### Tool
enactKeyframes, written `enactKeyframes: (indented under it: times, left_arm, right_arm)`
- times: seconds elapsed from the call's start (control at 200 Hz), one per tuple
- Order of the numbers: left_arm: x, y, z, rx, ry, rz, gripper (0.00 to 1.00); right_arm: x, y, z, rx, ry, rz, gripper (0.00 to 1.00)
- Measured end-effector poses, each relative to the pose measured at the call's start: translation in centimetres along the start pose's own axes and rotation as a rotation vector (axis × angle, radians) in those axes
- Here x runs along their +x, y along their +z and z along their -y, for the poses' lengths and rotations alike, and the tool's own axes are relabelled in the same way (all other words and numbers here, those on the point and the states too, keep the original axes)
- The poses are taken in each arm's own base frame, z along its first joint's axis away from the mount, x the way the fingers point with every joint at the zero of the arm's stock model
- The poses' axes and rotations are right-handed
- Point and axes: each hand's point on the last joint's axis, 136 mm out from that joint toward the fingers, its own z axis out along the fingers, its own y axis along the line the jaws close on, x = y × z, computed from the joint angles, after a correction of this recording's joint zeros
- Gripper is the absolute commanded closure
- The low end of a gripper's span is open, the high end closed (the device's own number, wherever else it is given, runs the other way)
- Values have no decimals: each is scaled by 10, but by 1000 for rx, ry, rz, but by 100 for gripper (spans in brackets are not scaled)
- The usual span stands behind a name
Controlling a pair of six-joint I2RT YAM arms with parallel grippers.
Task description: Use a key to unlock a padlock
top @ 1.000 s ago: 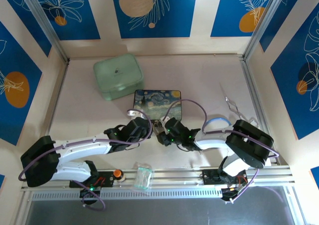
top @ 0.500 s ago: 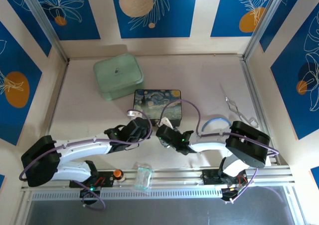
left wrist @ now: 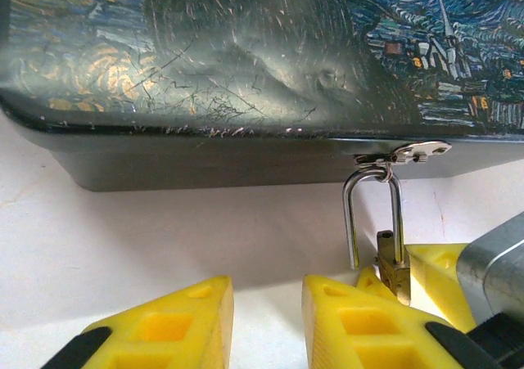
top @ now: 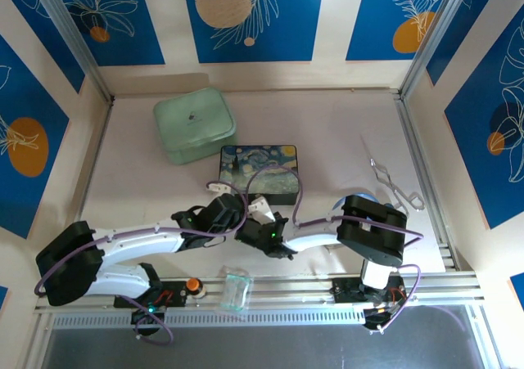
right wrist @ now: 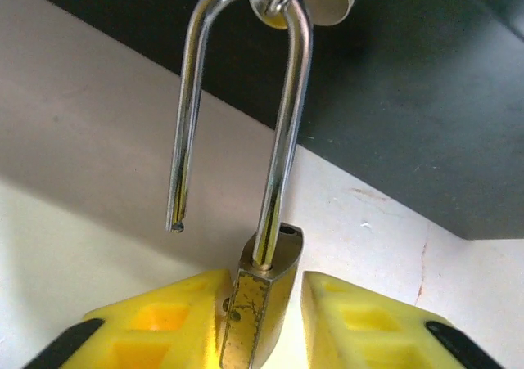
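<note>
My right gripper is far below the shackle's clasp, at the brass body, so next I take the shackle's leg up (right wrist: 298, 74) near its bend.
The painted box (top: 260, 173) lies mid-table, and the padlock (right wrist: 254, 312) hangs from its silver clasp (left wrist: 409, 150) at the front edge. The shackle is open: one leg stands free of the brass body. My right gripper (right wrist: 266, 281) is open around the body, its left finger touching it and a narrow gap at its right finger (right wrist: 360, 320). The left wrist view shows the padlock (left wrist: 393, 267) between those yellow fingers (left wrist: 434, 267). My left gripper (left wrist: 268, 320) is open just left of the padlock, holding nothing. Both grippers meet at the box's front (top: 254, 220). The key is hidden.
A pale green lidded container (top: 194, 125) sits at the back left. Silver forceps (top: 393, 185) lie to the right of the box. A small clear plastic bag lies on the near rail between the arm bases. Metal frame posts line both sides.
My right gripper has moved left along the front of the box, up to the padlock and close to the left gripper. The left arm has hardly moved.
</note>
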Motion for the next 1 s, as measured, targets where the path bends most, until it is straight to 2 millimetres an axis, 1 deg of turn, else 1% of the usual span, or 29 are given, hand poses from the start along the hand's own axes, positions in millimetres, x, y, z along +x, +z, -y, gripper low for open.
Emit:
enactKeyframes:
  times: [0.06,0.085,0.21,0.24,0.315,0.335,0.36,0.405,0.435,0.445,0.455,0.465,0.475,0.495,0.52,0.545,0.605,0.66,0.755,0.8,0.835,0.865,0.901,0.926,1.001]
  left_arm:
    - [-1,-1,0,4,-2,3,70]
    - [-1,-2,0,6,-5,5,69]
    - [-5,-7,1,22,-16,20,65]
    - [-6,-8,0,24,-19,23,64]
    - [-7,-10,-1,26,-24,28,63]
    - [-7,-11,-1,28,-25,28,62]
    - [-7,-11,-1,28,-27,29,61]
    - [-8,-11,-2,29,-29,31,56]
    - [-8,-12,-1,31,-27,33,49]
    - [-9,-12,-1,32,-33,34,47]
    - [-9,-13,-1,33,-34,34,44]
    - [-9,-13,-1,34,-25,35,41]
    - [-9,-13,-1,35,-30,36,38]
    - [-10,-14,-1,37,-21,38,33]
    - [-11,-15,0,39,-28,40,26]
    - [-12,-15,0,40,-29,44,22]
    - [-14,-17,-1,39,-13,48,16]
    - [-16,-17,-1,38,-2,51,11]
    - [-19,-19,-1,32,17,52,11]
    - [-22,-19,-1,33,18,56,12]
    - [-23,-20,1,35,19,59,12]
    - [-24,-20,1,37,22,62,13]
    - [-25,-21,2,39,24,63,14]
    - [-26,-21,2,40,26,65,14]
    - [-26,-22,3,43,27,68,15]
  right_arm:
    - [1,0,3,-13,13,-2,50]
    - [1,-1,5,-19,15,-2,46]
    - [4,-2,7,-103,69,-14,43]
    - [5,-4,6,-135,85,-19,40]
    - [10,-8,2,-246,132,-41,37]
    - [11,-9,2,-277,151,-47,33]
    - [14,-11,1,-318,171,-56,31]
    - [15,-14,3,-390,217,-66,27]
    - [14,-16,5,-437,255,-70,25]
    - [14,-17,5,-455,263,-72,21]
    - [14,-18,6,-466,271,-72,12]
    - [12,-19,7,-479,293,-70,6]
    - [11,-19,8,-496,304,-70,4]
    - [8,-21,10,-521,329,-67,3]
    - [5,-23,13,-553,357,-63,3]
    - [-1,-25,16,-585,388,-55,3]
    - [-16,-29,23,-649,445,-35,5]
    - [-26,-30,26,-692,470,-24,11]
    - [-36,-29,27,-748,483,-26,27]
    - [-39,-28,25,-769,472,-26,31]
    - [-40,-26,23,-778,471,-31,38]
    - [-40,-24,22,-782,471,-34,41]
    - [-40,-21,21,-781,470,-38,42]
    - [-39,-20,20,-779,472,-42,45]
    - [-36,-15,19,-760,466,-46,46]
